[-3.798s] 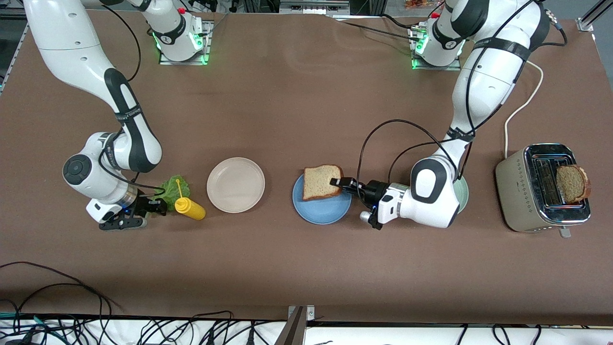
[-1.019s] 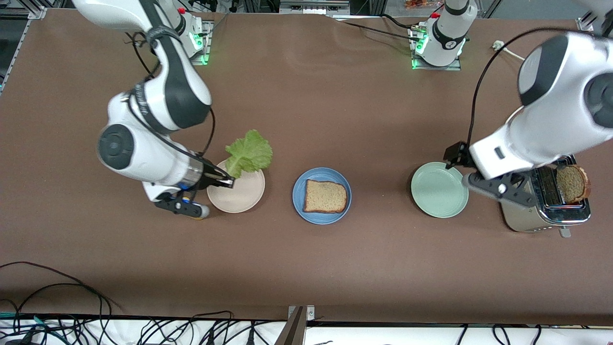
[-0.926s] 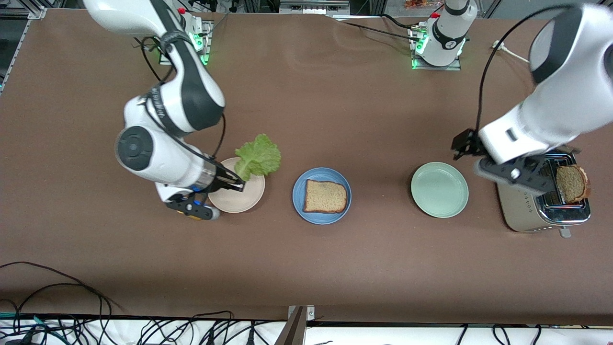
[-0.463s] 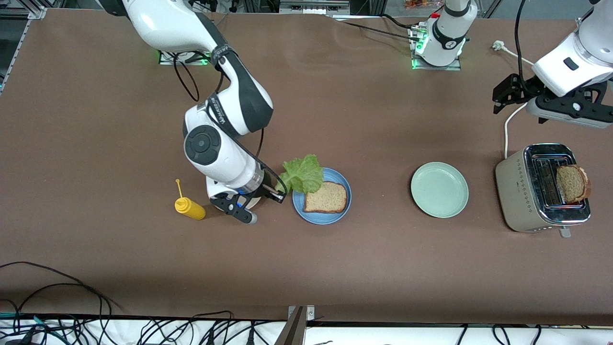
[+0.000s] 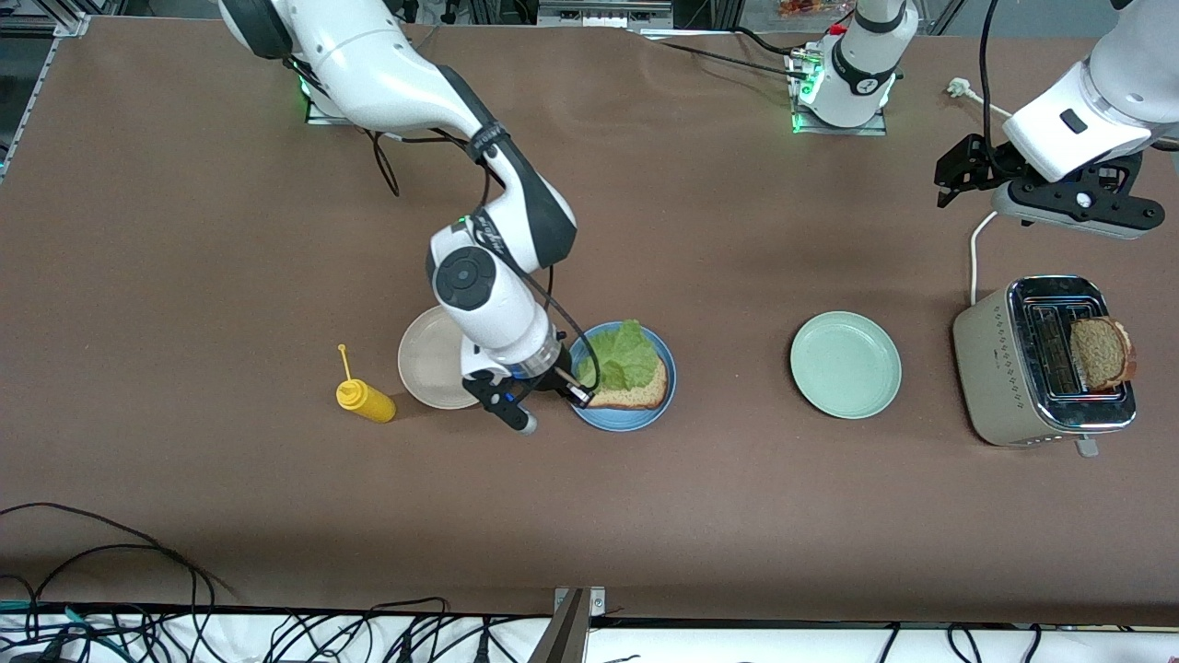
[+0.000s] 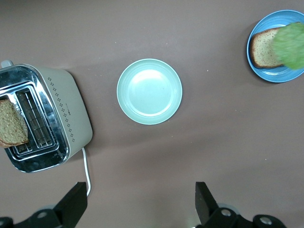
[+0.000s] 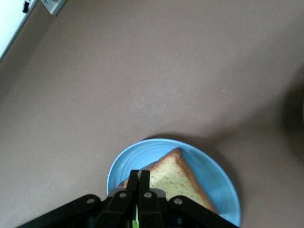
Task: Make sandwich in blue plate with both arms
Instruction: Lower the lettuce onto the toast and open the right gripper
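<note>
My right gripper will put the green lettuce leaf down on the bread slice in the blue plate (image 5: 633,366) (image 7: 164,205).
The blue plate (image 5: 645,419) holds one slice of brown bread (image 5: 637,394). A ruffled green lettuce leaf (image 5: 622,354) lies over most of that slice. My right gripper (image 5: 576,393) is low at the plate's rim toward the right arm's end, shut on the leaf's stem edge. In the right wrist view the right gripper (image 7: 144,178) is pressed together over the bread (image 7: 185,183) and plate (image 7: 216,173). A second slice (image 5: 1101,353) stands in the toaster (image 5: 1004,368). My left gripper (image 5: 958,170) hangs open and empty high over the table by the toaster's cord; the left wrist view shows the left gripper (image 6: 137,209) spread wide.
A pale mint-green plate (image 5: 845,365) sits between the blue plate and the toaster. A cream plate (image 5: 424,359) lies beside the right arm's wrist, with a yellow squeeze bottle (image 5: 366,401) farther toward that end. The toaster's white cord (image 5: 974,249) trails toward the bases.
The right arm carried the lettuce from beside the yellow squeeze bottle onto the bread in the blue plate. The left arm lifted away from the blue plate, its gripper opening wide.
</note>
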You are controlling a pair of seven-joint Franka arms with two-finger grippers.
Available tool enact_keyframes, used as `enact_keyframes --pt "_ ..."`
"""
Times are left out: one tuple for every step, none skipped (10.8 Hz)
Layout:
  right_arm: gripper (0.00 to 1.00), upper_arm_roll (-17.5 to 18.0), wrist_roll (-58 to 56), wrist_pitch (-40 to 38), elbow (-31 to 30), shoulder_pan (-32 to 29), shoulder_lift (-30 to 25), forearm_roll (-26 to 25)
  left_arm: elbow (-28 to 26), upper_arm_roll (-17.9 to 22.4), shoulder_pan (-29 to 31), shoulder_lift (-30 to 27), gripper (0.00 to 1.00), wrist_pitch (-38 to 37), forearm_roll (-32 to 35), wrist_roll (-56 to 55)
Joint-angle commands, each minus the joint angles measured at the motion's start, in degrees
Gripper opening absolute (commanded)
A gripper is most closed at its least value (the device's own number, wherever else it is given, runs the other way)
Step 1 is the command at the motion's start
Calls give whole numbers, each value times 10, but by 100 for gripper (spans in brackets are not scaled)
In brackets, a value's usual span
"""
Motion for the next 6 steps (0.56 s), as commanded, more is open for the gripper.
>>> enact_keyframes --pt "0 -12 53 51 31 20 37 12 -7 30 -33 -10 100 -5 -7 -3" --pt "0 -11 69 62 31 23 40 12 -7 32 -35 -10 100 -5 -8 -3" --pt "0 -11 79 72 31 28 43 12 -4 32 -36 -9 100 -6 -8 -5" --pt "0 -8 87 79 31 29 46 12 -2 32 -36 -9 100 -7 -9 -5" --pt "0 -7 97 82 31 29 50 12 -2 34 -37 -9 100 -8 -20 -6" --pt "0 -7 110 93 31 38 55 10 -2 39 -37 -9 100 -7 -28 -5"
